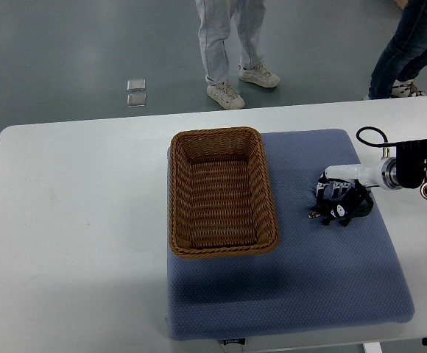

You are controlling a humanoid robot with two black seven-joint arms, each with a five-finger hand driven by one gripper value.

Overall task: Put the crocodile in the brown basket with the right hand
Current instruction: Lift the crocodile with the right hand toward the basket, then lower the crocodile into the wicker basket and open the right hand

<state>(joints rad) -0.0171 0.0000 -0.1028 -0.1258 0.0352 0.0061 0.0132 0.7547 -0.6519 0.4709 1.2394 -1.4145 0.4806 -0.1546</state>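
Observation:
I should let go of the crocodile with my right gripper inside the far half of the brown basket (215, 185).
The brown wicker basket (222, 191) stands empty on the left part of a blue mat (302, 287). My right hand (340, 203), dark with white parts, reaches in from the right edge and is down on the mat just right of the basket. No crocodile shows clearly anywhere. A small dark shape with a light tip (314, 215) peeks out at the hand's left side, and the hand hides the rest. The gap between hand and basket rim is about a hand's width.
The blue mat lies on a white table (73, 220). Two people's legs stand beyond the far table edge, one pair (232, 51) at the centre and another (408, 51) at the right. A black cable (368, 136) loops above my right wrist.

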